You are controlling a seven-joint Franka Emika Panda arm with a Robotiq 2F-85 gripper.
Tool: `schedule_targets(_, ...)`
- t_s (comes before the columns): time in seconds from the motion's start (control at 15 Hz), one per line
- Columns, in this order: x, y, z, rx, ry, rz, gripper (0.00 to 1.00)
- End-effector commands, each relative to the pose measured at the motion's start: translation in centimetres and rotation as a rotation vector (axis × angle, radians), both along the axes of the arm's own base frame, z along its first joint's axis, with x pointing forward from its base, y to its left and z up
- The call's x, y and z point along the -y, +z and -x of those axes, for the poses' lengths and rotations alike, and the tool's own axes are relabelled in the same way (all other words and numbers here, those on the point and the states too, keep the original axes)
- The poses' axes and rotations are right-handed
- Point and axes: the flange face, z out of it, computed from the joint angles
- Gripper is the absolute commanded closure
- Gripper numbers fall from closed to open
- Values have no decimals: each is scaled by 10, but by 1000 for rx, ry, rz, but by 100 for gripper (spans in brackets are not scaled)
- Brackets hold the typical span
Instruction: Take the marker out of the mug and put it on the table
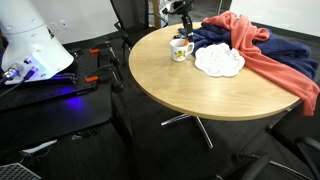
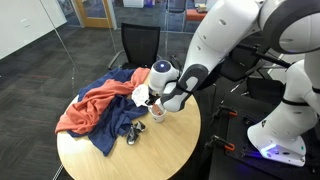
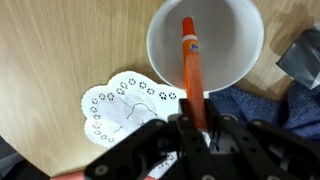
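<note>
My gripper will release the orange marker on the bare tan table [image 1: 174,76] in front of the white mug. The marker now leans inside the mug.
In the wrist view the orange marker [image 3: 189,65] leans inside the white mug [image 3: 235,55], its upper end running out over the rim and between my gripper's [image 3: 198,126] black fingers. The fingers are closed against the marker. In both exterior views the gripper [image 1: 184,22] [image 2: 155,100] hangs straight above the mug [image 1: 181,49] [image 2: 157,114], which stands on the round tan table [image 1: 190,88] [image 2: 150,152]. The orange marker can be seen in both exterior views.
A white scalloped doily [image 1: 218,62] [image 3: 118,108] lies right beside the mug. A red cloth [image 1: 265,55] [image 2: 85,110] and a blue cloth [image 1: 215,38] [image 2: 115,132] are heaped behind it. A black bench with a white machine [image 1: 30,50] stands near the table.
</note>
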Motion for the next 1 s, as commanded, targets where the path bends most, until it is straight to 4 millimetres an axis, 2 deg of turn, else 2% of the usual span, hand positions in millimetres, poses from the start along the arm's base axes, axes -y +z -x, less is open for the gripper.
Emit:
schedule_targets(0.0,-7,41,18,46,-35,-20,95)
schedule_targets(0.4,-3,102,41,106,-62,-10,95)
schedule_targets(0.6,13,128,48,150,-114,-1,95)
schedule_targets(0.73,27,138,49,156,-164,14,95)
schedule_targets(0.93,46,142,52,128,-249,37,95)
